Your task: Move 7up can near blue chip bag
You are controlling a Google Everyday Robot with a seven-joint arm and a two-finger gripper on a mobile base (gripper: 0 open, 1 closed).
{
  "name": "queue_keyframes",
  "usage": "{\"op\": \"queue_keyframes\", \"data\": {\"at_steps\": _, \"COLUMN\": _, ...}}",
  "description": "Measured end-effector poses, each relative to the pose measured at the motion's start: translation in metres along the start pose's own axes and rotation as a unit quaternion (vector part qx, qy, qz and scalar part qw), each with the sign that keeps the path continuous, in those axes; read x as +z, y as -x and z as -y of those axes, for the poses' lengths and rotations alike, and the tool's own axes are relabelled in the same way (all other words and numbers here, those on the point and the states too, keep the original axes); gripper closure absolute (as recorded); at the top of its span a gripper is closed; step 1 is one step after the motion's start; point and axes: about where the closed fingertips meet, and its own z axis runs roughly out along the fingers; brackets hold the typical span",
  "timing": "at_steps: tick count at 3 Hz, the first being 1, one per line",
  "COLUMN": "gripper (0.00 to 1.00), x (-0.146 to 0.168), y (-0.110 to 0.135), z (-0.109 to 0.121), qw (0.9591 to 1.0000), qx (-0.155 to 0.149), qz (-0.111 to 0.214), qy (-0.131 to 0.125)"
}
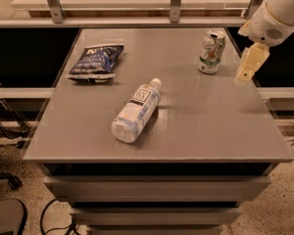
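Next, I close my gripper around the middle of the 7up can [211,52], since the can needs to go close to the blue chip bag.
The 7up can [211,52] stands upright at the back right of the grey table [196,126]. The blue chip bag [95,61] lies flat at the back left of the table. My gripper [247,68] hangs above the table's right edge, a little to the right of the can and apart from it. It holds nothing that I can see.
A clear plastic water bottle [135,110] with a white label lies on its side in the middle of the table, between the can and the bag. A metal rail [137,21] with posts runs behind the table. Drawers sit below the table's front edge.
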Motion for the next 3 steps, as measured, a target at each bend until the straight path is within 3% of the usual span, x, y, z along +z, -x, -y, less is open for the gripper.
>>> {"op": "queue_keyframes", "data": {"at_steps": 3, "gripper": 0.0, "x": 0.026, "y": -0.002, "z": 0.018, "qw": 0.9994, "qx": 0.02, "qz": 0.028, "qy": 0.005}}
